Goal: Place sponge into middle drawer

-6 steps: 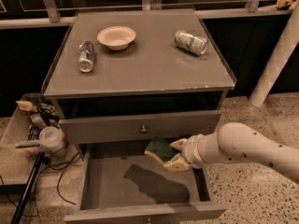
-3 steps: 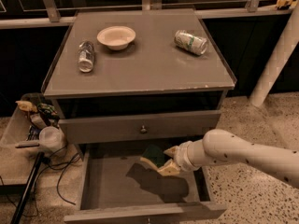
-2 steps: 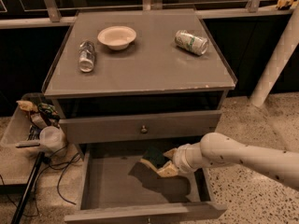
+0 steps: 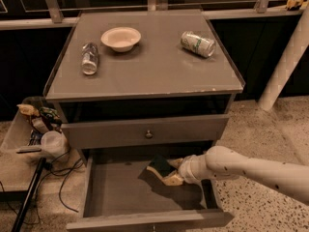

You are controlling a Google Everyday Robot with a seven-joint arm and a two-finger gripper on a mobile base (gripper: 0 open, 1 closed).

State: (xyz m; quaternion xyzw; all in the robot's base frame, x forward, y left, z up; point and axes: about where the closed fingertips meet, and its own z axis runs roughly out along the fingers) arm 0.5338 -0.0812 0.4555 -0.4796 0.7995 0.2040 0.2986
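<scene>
My gripper is to let go of the sponge on the grey bottom of the middle drawer, close to its centre [image 4: 163,174], just where it lies below the round knob.
The middle drawer [image 4: 120,197] of the grey cabinet is pulled open, showing its flat grey floor. My gripper [image 4: 170,171] reaches in from the right on a white arm and sits low over the right half of the drawer floor. It is shut on the sponge [image 4: 159,165], whose dark green layer shows between the pale fingers [image 4: 167,179]. The sponge is tilted and just above or touching the floor; I cannot tell which.
The upper drawer with a round knob [image 4: 148,134] is closed above. On the cabinet top lie a clear bottle [image 4: 90,58], a white bowl [image 4: 120,37] and a green can [image 4: 198,43]. A bin of clutter [image 4: 34,122], a cup [image 4: 52,142] and cables stand left; a white post [image 4: 285,57] stands right.
My gripper carried the sponge down and left from under the upper drawer into the open drawer. In the last second it has moved further down.
</scene>
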